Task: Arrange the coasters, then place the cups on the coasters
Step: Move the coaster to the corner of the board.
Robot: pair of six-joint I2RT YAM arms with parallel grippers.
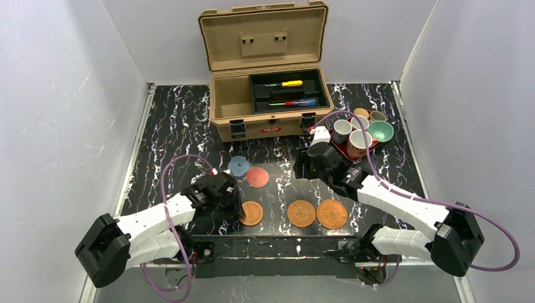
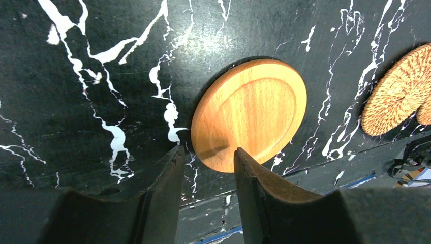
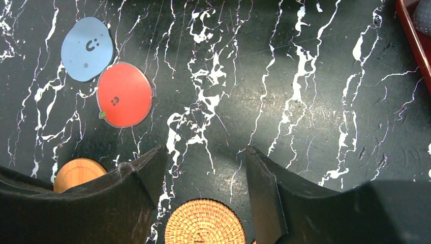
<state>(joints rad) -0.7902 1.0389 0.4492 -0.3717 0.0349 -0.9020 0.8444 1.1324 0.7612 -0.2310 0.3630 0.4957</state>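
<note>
The wooden coaster sits a wide gap away from the nearest woven coaster, so next I open my left gripper, take the wooden coaster's edge (image 2: pixel 212 162) and slide it closer.
Five coasters lie on the black marble table: a blue-grey one (image 1: pixel 239 166), a pinkish-red one (image 1: pixel 257 177), a smooth wooden one (image 1: pixel 252 213) and two woven ones (image 1: pixel 301 213) (image 1: pixel 332 214). My left gripper (image 1: pixel 238 205) hangs low at the wooden coaster's (image 2: pixel 251 112) left edge. Its jaws (image 2: pixel 208 150) stand a narrow gap apart with nothing between them. My right gripper (image 1: pixel 306 167) (image 3: pixel 205 149) is open and empty above bare table, just beyond a woven coaster (image 3: pixel 205 223). Several cups (image 1: pixel 359 129) stand crowded on the dark red tray (image 1: pixel 339 150) at the back right.
An open tan toolbox (image 1: pixel 268 101) with screwdrivers in its black insert stands at the back centre. The tray's edge (image 3: pixel 411 35) shows at the top right of the right wrist view. White walls close in the table on three sides.
</note>
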